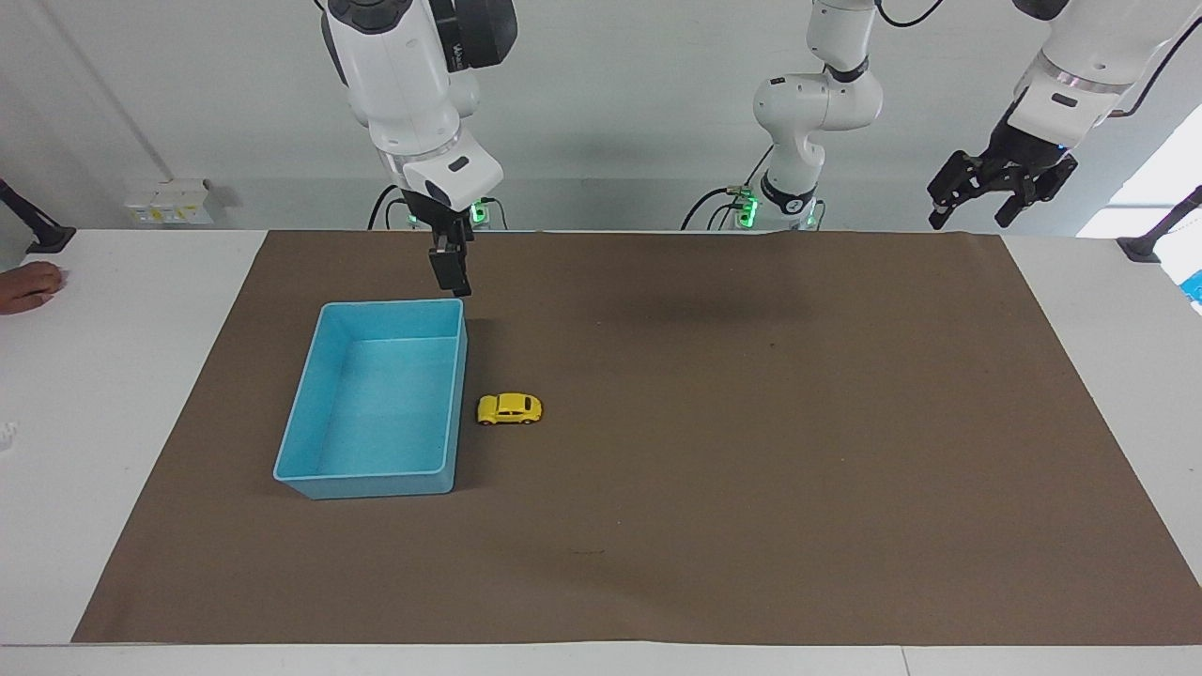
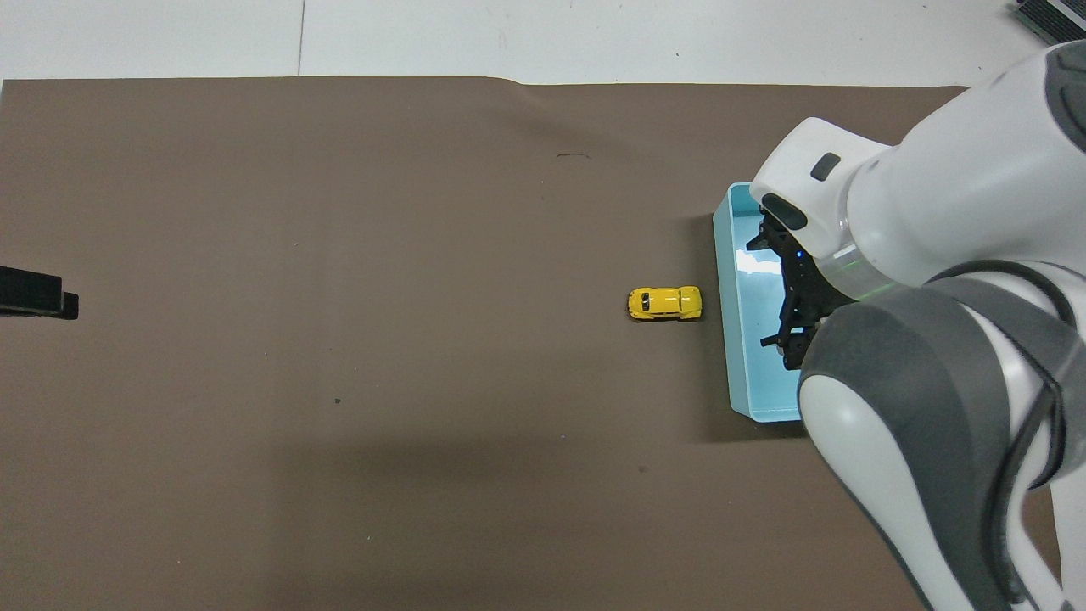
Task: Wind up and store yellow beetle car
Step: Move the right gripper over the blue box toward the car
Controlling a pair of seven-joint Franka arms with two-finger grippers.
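Next, my right gripper goes to the yellow beetle car. It will then close across the car's end (image 2: 684,302) nearest the light blue tray.
The yellow beetle car (image 1: 509,409) (image 2: 665,303) stands on its wheels on the brown mat, just beside the long wall of the light blue tray (image 1: 366,486) (image 2: 735,356). The tray has nothing in it. My right gripper (image 1: 452,273) (image 2: 765,291) hangs open and holds nothing. It is in the air over the middle of the tray's length, on the car's side, well above the car. My left gripper (image 1: 972,216) (image 2: 38,294) is open and waits high over the middle of the mat's edge at the left arm's end.
A brown mat (image 1: 751,469) covers most of the white table. A person's hand (image 1: 28,286) rests on the table at the right arm's end. In the overhead view the right arm's bulk hides much of the tray.
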